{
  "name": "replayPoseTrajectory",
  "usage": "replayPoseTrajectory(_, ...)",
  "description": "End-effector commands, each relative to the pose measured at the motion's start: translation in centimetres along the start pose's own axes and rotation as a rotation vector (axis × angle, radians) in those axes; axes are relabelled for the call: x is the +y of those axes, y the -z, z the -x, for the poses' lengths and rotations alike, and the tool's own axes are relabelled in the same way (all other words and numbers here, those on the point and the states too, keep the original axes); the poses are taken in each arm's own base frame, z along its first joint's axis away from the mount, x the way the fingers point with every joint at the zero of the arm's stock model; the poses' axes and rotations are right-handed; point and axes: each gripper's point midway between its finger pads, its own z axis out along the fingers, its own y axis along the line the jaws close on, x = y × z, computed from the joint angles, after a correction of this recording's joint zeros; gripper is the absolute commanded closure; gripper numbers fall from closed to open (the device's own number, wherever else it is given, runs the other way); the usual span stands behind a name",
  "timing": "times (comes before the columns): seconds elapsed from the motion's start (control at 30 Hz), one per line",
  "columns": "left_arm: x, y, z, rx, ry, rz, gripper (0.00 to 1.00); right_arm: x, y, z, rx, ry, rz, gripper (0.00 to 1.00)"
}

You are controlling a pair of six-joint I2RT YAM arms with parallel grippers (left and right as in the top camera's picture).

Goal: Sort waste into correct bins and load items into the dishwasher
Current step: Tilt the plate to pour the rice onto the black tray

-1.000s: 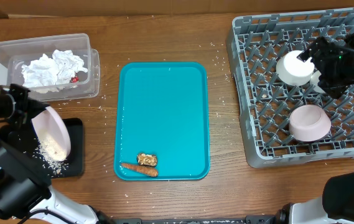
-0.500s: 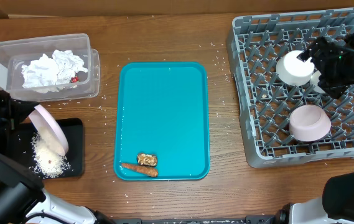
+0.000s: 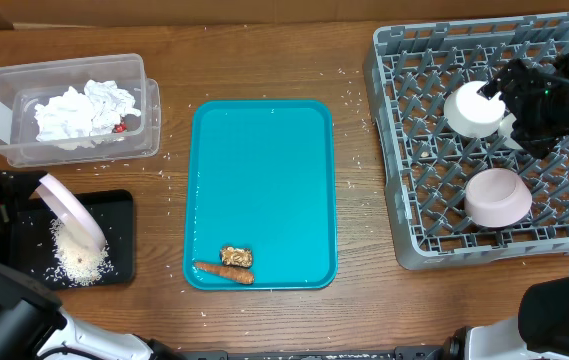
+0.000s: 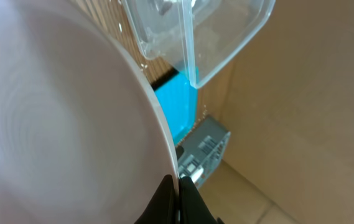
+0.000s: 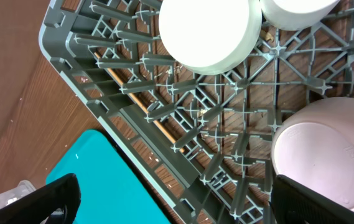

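Observation:
My left gripper should release the pale pink plate on the teal tray's bare far half [image 3: 240, 163], beyond the brown chunk.
My left gripper [image 3: 26, 194] is shut on the rim of a pale pink plate [image 3: 69, 208], which is tipped on edge over the black tray [image 3: 119, 235]. White rice [image 3: 79, 262] lies heaped in that tray. In the left wrist view the plate [image 4: 58, 112] fills the left half of the frame, with its rim pinched at my left gripper [image 4: 178, 186]. The clear tub [image 3: 4, 85] holds crumpled tissue [image 3: 84, 110] and a red wrapper [image 3: 120, 127]. My right gripper [image 5: 177, 205] stands open and empty over the grey rack [image 3: 404, 150], beside a white cup [image 3: 474, 110] and a pink bowl [image 3: 497, 197].
A teal tray [image 3: 264, 170] lies mid-table with a carrot piece [image 3: 224, 271] and a brown chunk [image 3: 236, 256] at its near end. Loose rice grains dot the wood around the trays. The right arm [image 3: 554, 95] hangs over the rack's right side.
The left gripper drew back to the left and tilted the plate more steeply. The rice slid out into a heap in the black tray. The right arm stayed still.

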Motion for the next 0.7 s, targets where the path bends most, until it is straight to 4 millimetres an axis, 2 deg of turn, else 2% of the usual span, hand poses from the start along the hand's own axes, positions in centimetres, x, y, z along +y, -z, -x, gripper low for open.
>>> replayPoseTrajectory(0.0,-0.9,1.4,0.2,-0.036,-0.082,-0.071,0.95,0.5,1.1,0.7,-0.039,0.008,0.016,0.0)
replayPoseTrajectory(0.07,-1.3,1.7,-0.4,-0.014,-0.047,-0.113,0.96,0.5,1.1,0.7,-0.039,0.008,0.016,0.0)
replayPoseTrajectory(0.13,-2.1,2.0,-0.5,-0.011,-0.088,-0.165,0.96,0.5,1.1,0.7,-0.039,0.008,0.016,0.0)
replayPoseTrajectory(0.37,-1.8,2.1,-0.3,-0.018,-0.066,-0.151,0.96,0.5,1.1,0.7,-0.039,0.008,0.016,0.0)
replayPoseTrajectory(0.5,-2.5,2.2,-0.5,-0.009,-0.084,-0.192,0.96,0.5,1.1,0.7,-0.039,0.008,0.016,0.0)
replayPoseTrajectory(0.63,-2.8,2.3,-2.0,0.038,-0.062,-0.224,0.96,0.5,1.1,0.7,-0.039,0.008,0.016,0.0)
replayPoseTrajectory(0.67,-2.3,2.2,-1.9,0.034,-0.074,-0.195,0.96,0.5,1.1,0.7,-0.039,0.008,0.016,0.0)
